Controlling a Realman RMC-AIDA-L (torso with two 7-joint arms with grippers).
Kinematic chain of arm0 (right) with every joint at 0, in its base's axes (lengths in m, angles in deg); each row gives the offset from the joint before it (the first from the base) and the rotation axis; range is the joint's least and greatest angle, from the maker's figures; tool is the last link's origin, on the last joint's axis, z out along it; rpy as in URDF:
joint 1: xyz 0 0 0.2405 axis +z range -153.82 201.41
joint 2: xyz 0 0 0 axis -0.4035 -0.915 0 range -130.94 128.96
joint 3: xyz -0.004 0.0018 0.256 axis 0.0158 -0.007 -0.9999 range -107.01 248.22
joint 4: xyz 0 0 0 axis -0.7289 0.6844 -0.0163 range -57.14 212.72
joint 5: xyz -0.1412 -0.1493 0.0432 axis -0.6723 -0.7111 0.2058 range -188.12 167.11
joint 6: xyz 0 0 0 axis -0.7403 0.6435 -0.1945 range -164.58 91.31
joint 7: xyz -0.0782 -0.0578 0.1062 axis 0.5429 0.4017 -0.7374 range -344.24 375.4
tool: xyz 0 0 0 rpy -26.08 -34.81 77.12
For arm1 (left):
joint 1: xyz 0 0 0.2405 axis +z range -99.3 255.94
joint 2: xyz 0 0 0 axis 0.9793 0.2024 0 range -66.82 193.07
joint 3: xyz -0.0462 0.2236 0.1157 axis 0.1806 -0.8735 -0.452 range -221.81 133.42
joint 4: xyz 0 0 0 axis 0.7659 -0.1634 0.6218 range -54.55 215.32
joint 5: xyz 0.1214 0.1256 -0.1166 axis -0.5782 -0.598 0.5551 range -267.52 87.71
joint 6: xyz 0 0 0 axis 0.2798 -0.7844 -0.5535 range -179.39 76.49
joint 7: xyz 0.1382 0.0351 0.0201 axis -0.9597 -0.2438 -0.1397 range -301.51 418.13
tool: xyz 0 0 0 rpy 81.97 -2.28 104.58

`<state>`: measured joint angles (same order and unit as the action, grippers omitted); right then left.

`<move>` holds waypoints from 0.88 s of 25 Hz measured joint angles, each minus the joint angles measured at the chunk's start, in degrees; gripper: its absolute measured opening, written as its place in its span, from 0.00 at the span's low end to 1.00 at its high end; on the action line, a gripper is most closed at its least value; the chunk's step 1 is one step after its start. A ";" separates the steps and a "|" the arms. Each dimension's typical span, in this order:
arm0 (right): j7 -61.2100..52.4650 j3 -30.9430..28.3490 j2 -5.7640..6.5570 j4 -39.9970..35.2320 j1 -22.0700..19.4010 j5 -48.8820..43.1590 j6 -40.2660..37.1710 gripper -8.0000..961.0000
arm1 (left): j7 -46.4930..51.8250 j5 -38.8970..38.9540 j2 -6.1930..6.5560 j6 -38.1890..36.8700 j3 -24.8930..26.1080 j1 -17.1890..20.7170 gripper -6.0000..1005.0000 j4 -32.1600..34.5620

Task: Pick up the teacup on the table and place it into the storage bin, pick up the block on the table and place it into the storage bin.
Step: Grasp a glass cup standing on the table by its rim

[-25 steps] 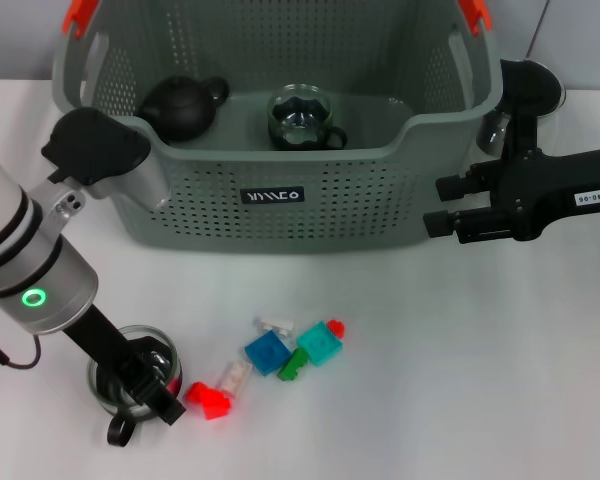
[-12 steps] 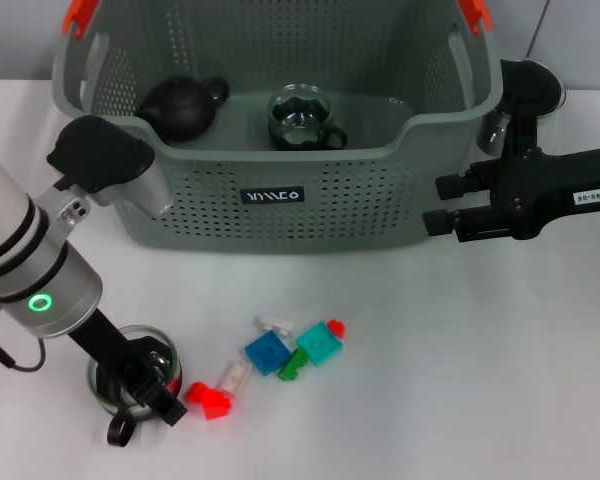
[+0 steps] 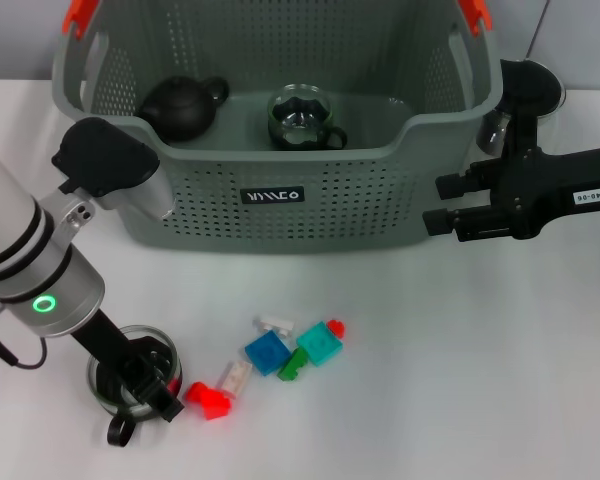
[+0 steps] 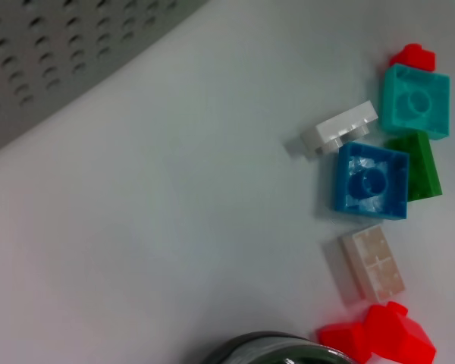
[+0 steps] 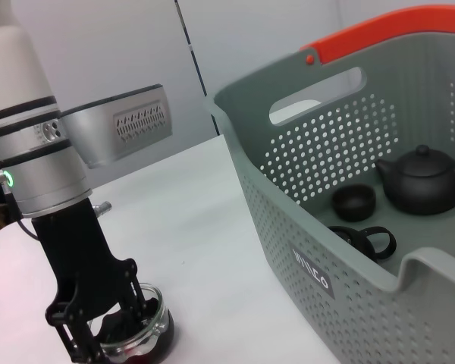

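Note:
The teacup is right up against the red block at the left gripper's fingertip, so the robot should pull the teacup clear and grip its side (image 3: 142, 410) before lifting.
A glass teacup (image 3: 115, 378) with a black handle stands on the white table near its front left; its rim (image 4: 262, 345) shows in the left wrist view. My left gripper (image 3: 150, 392) reaches down onto the teacup (image 5: 148, 334), open, with one finger inside the glass and one outside its wall. Several small blocks lie just right of the cup: red (image 3: 210, 399), blue (image 3: 267, 352), teal (image 3: 320, 343) and green (image 3: 292, 365). The grey-green storage bin (image 3: 280, 215) stands behind them. My right gripper (image 3: 435, 205) hangs open and empty beside the bin's right end.
Inside the bin sit a dark teapot (image 3: 180, 105) and a glass cup (image 3: 302, 118); the right wrist view also shows a small dark cup (image 5: 354, 201) there. A white block (image 4: 341, 127) and a clear block (image 4: 373, 264) lie among the coloured ones. Bare table extends front right.
My left arm's upper part has shifted slightly right and down. The gripper stays at the teacup, which has not moved. The right arm is still.

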<state>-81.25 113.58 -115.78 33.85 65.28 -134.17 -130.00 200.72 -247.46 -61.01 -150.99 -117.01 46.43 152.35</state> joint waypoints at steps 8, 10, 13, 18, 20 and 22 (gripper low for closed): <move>0.04 0.00 0.00 0.00 0.00 0.00 0.03 0.67 | -0.41 -1.24 -0.03 1.13 -1.24 0.23 0.58 -0.15; 0.05 -0.01 0.00 0.00 0.00 0.00 0.03 0.67 | -0.42 -1.26 -0.04 1.14 -1.28 0.24 0.57 -0.29; 0.06 -0.06 0.00 0.00 0.00 0.00 0.04 0.67 | -0.45 -1.27 -0.05 1.14 -1.28 0.25 0.55 -0.44; 0.06 -0.09 0.00 0.00 0.00 0.00 0.31 0.67 | -0.60 -1.27 -0.06 1.12 -1.39 0.25 0.53 -0.51; 0.06 -0.09 0.00 0.00 0.00 0.00 0.35 0.67 | -0.99 -1.27 -0.06 1.06 -1.35 0.26 0.52 -0.59; 0.06 -0.09 0.00 0.00 0.00 0.00 0.40 0.67 | -1.09 -1.27 -0.06 1.05 -1.26 0.26 0.51 -0.62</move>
<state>-81.19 113.49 -115.78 33.85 65.28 -134.16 -129.60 199.63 -248.73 -61.07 -149.94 -118.27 46.68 151.73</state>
